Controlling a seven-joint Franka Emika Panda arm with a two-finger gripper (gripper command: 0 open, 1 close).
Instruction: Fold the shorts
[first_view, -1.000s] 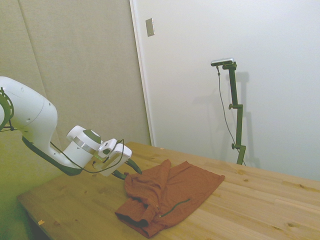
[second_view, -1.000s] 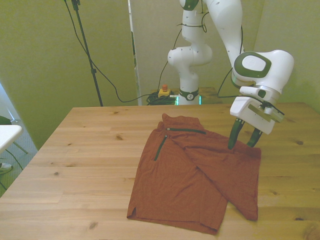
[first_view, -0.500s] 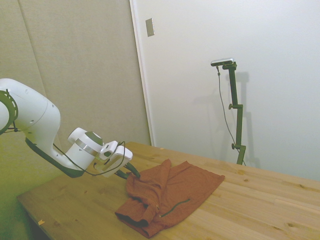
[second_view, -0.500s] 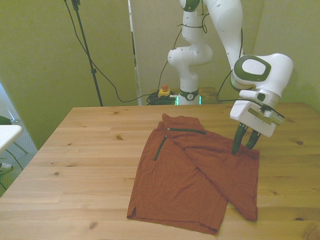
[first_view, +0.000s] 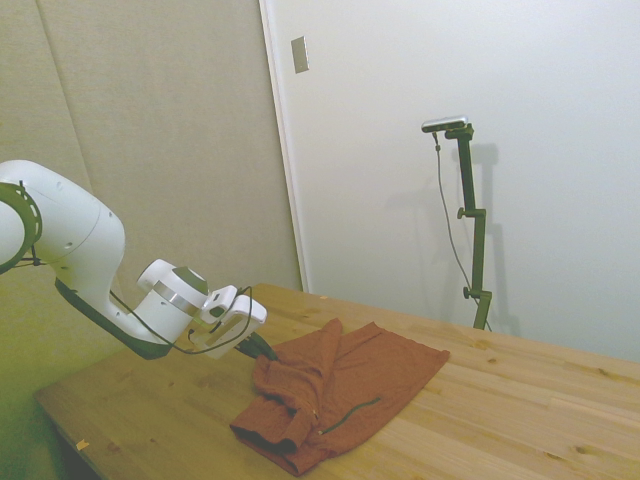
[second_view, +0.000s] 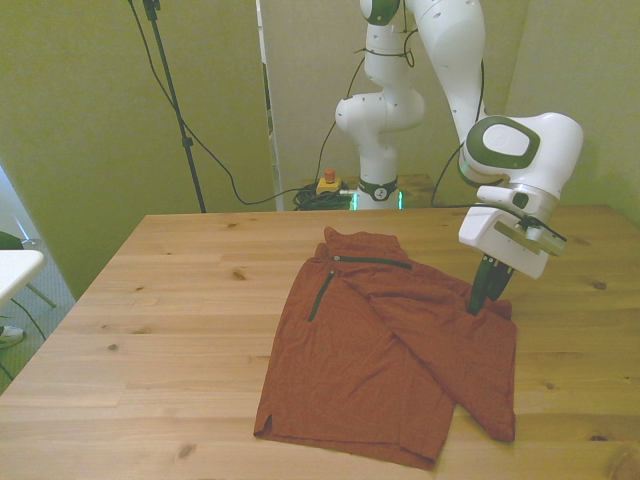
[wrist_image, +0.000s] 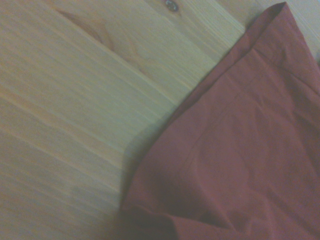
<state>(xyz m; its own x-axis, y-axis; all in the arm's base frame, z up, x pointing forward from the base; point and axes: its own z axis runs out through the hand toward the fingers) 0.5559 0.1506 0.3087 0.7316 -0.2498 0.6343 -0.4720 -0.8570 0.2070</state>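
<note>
Next, my gripper lets go of the shorts' held edge on the bare wood (second_view: 222, 335) beside the shorter dark zipper line.
The rust-orange shorts (second_view: 385, 350) lie spread on the wooden table (second_view: 170, 310), one side folded over diagonally, with dark zipper lines (second_view: 372, 262) near the far edge. My gripper (second_view: 484, 303) is down at the shorts' corner on the front view's right, its fingers shut on the fabric edge. In the side view the gripper (first_view: 262, 347) meets the far left corner of the bunched shorts (first_view: 345, 385). The wrist view shows the shorts' hem (wrist_image: 240, 160) lying on bare wood (wrist_image: 75, 100).
A black tripod pole (second_view: 172, 100) and cables stand behind the table on the front view's left. A red button box (second_view: 327, 182) sits low beyond the far edge. A white object (second_view: 14, 270) pokes in at the left edge.
The gripper has dropped onto the shorts' right corner and its fingers have come together on the fabric; the corner is pulled in slightly.
</note>
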